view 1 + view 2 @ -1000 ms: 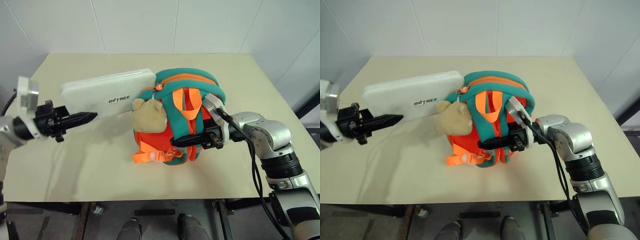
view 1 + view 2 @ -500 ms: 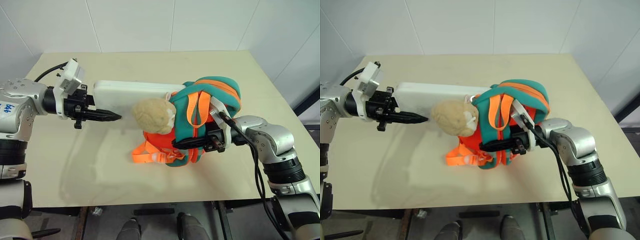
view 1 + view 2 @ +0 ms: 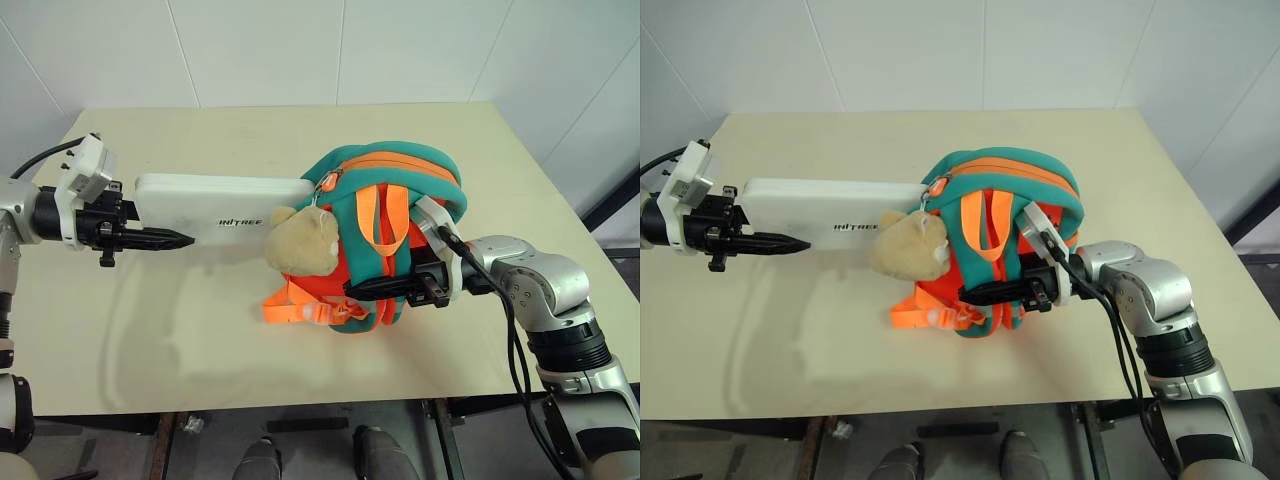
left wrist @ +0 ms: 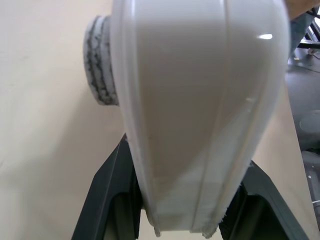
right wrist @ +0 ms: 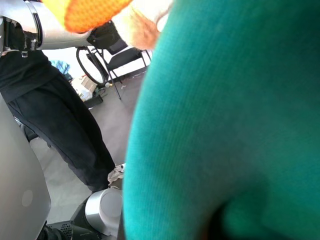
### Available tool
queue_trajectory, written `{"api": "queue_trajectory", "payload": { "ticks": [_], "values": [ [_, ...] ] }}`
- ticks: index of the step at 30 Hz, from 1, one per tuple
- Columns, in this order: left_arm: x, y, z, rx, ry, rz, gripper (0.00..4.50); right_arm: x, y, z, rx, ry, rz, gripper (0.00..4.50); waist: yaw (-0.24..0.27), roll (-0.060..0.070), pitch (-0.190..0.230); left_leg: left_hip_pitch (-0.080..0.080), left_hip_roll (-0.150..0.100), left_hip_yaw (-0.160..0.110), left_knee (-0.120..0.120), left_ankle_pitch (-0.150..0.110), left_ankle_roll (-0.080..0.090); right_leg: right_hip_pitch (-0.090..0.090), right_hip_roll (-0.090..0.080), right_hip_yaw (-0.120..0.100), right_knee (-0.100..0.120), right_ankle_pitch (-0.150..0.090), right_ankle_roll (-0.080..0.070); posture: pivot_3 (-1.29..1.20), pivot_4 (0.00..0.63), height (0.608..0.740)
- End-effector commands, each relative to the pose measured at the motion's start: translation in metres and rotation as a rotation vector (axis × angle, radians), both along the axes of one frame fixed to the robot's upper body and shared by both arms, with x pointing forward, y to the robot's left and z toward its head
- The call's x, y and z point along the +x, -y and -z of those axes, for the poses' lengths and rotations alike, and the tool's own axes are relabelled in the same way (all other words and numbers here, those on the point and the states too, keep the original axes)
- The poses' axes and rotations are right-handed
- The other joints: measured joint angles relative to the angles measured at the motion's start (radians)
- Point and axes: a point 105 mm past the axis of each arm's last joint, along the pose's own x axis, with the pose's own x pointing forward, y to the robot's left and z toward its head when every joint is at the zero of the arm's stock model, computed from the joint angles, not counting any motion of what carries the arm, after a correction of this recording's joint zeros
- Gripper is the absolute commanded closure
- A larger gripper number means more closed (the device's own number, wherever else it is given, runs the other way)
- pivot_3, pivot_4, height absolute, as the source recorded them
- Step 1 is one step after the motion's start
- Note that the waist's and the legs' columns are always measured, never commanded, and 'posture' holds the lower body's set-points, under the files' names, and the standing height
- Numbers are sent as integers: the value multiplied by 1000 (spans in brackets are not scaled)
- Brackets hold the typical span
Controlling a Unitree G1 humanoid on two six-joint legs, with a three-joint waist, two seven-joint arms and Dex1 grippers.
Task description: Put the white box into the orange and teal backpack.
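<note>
Next, my left gripper lets go of the white box deep inside the backpack (image 3: 374, 206), behind the orange loop on the backpack's front.
The white box (image 3: 215, 204) lies nearly level above the table with its dark lettering up. My left gripper (image 3: 172, 239) is shut on its near end, and in the left wrist view the box (image 4: 200, 115) sits clamped between the two black fingers (image 4: 107, 200). The box's far end meets the teal rim at the mouth of the orange and teal backpack (image 3: 392, 215); I cannot tell how far it is inside. My right gripper (image 3: 360, 287) is shut on the backpack's front straps and holds the backpack upright. Teal fabric (image 5: 225, 125) presses close in the right wrist view.
A tan teddy-bear charm (image 3: 300, 240) hangs at the backpack's left side, just under the box's end. Orange webbing loops (image 3: 295, 305) trail onto the beige table (image 3: 180, 340). White walls stand behind the table's far edge.
The left gripper brought the box from tilted upward to nearly level, lettering up again. The backpack leaned right half a second ago and now stands back upright. The right gripper kept its place.
</note>
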Motion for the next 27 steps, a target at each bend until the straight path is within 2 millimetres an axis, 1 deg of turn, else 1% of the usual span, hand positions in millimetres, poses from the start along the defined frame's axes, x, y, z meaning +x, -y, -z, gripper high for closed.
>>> {"api": "queue_trajectory", "payload": {
  "ticks": [1,3,6,9,11,13,14,15,18,19,21,23,25,26,27],
  "values": [
    [-9,37,-8,19,30,183,3049,-5,-4,-9,23,23,-30,4485,7,0,0,0,0,0,1,0,0,0,0,0,1,0,0,0,150,740],
    [-11,54,-11,38,31,259,3049,-4,-3,-9,20,25,-32,4485,11,0,0,-1,0,-1,3,0,0,0,1,0,1,0,0,0,150,740],
    [-7,68,-14,60,41,312,3049,-3,-3,-9,18,25,-33,4485,12,0,0,-2,0,-2,4,0,-1,0,1,0,2,0,0,0,150,740],
    [10,92,-16,83,79,327,3049,-3,-6,-9,20,31,-39,4485,13,0,0,-2,0,-2,5,0,-1,0,2,0,2,0,0,0,150,740],
    [28,117,-14,91,104,290,3049,-3,-8,-10,27,36,-42,4485,14,0,0,-2,0,-2,5,0,-1,0,2,0,2,0,0,0,150,740],
    [37,133,-14,82,119,275,3049,-2,-10,-10,30,38,-42,4485,16,0,0,-2,0,-3,6,0,-1,1,2,0,2,0,0,0,150,740],
    [36,140,-13,72,92,291,3049,-2,-10,-10,33,39,-42,4485,15,0,0,-2,0,-3,6,0,-1,1,2,0,2,0,1,0,150,740],
    [39,153,-9,60,79,294,3049,-2,-11,-11,36,42,-40,4485,12,0,0,-2,0,-3,6,0,-1,1,2,0,2,0,1,0,150,740],
    [41,182,0,29,55,293,3049,-2,-13,-11,45,50,-34,4485,13,1,1,-2,0,-3,6,-1,0,0,2,1,3,0,1,0,150,740],
    [39,187,4,23,45,299,3049,-1,-14,-12,48,52,-31,4485,13,1,1,-2,0,-3,6,-1,0,0,2,1,3,0,2,0,150,740],
    [36,192,10,7,5,305,3049,-1,-14,-12,53,55,-25,4485,14,1,1,-3,0,-3,6,-1,0,0,2,1,3,-1,2,0,150,740],
    [37,186,13,9,13,283,3049,-2,-14,-13,56,57,-21,4485,11,1,1,-3,0,-3,6,-1,0,0,2,1,3,-1,2,0,150,740],
    [43,177,11,-3,41,224,2332,-2,-14,-13,57,57,-16,4500,11,1,1,-2,0,-3,6,-1,0,0,2,1,3,-1,2,0,150,740],
    [44,171,9,-8,35,208,2153,-2,-13,-12,57,57,-12,4500,12,1,1,-2,0,-3,6,-1,0,0,2,1,4,-1,2,0,150,740],
    [45,165,5,-19,48,188,1873,-2,-13,-12,57,56,-9,4500,10,1,1,-2,0,-3,6,-1,0,0,3,1,4,-1,2,0,150,740]
  ]
}}
